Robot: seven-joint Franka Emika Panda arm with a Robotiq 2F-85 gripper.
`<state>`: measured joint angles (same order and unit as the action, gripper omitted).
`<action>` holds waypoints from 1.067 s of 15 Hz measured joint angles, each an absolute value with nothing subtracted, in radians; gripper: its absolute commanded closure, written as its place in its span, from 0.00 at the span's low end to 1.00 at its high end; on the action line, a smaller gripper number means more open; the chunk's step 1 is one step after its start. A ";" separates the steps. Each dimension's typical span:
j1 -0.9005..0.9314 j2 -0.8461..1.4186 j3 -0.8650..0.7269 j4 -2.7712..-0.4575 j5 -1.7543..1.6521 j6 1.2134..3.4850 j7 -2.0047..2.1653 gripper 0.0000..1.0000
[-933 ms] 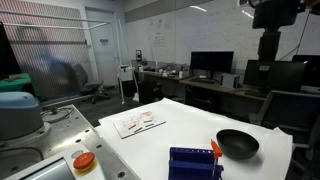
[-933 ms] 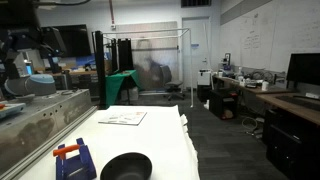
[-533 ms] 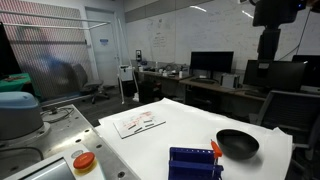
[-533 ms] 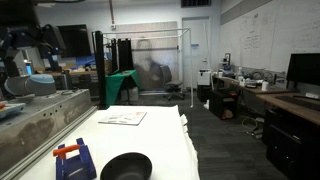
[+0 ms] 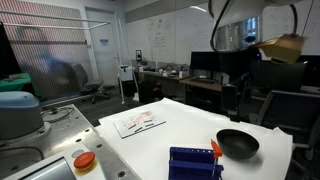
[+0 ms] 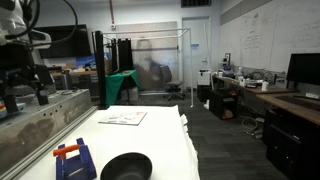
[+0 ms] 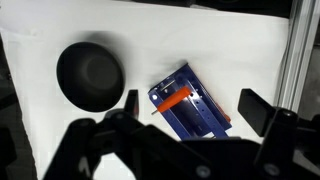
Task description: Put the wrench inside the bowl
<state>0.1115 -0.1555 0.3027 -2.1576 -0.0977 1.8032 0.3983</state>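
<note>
Next, I should move my gripper to the orange handle (image 5: 216, 148) (image 7: 175, 99) of the tool at the blue tool rack and close it there.
A black bowl (image 5: 238, 144) stands on the white table, also in an exterior view (image 6: 126, 166) and at the left of the wrist view (image 7: 90, 75). Next to it is a blue tool rack (image 7: 196, 118) with an orange-handled tool (image 7: 175, 100) lying across it; I cannot tell whether this is the wrench. The rack shows in both exterior views (image 5: 195, 163) (image 6: 72, 162). My gripper (image 7: 190, 100) is open and empty, high above the rack. In an exterior view the gripper (image 5: 232, 98) hangs above the bowl side of the table.
A small whiteboard (image 5: 138, 122) lies on the far part of the white table (image 5: 170, 115). A red button (image 5: 84, 161) sits on the metal bench beside it. Desks with monitors (image 5: 210, 63) stand behind. A metal frame post (image 7: 300, 50) runs along the table's edge.
The arm has swung down and over: it now reaches lower in both exterior views, where before only its lower part showed at the top. The bowl and rack have not moved.
</note>
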 measured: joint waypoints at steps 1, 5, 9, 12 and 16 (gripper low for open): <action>0.116 -0.112 0.303 -2.148 -0.113 1.835 0.435 0.00; 0.118 0.023 0.261 -2.144 -0.154 2.018 0.521 0.00; 0.117 0.105 0.190 -2.157 -0.152 2.120 0.531 0.00; 0.117 0.148 0.151 -2.174 -0.141 2.157 0.531 0.00; 0.122 0.201 0.141 -2.178 -0.104 2.168 0.519 0.27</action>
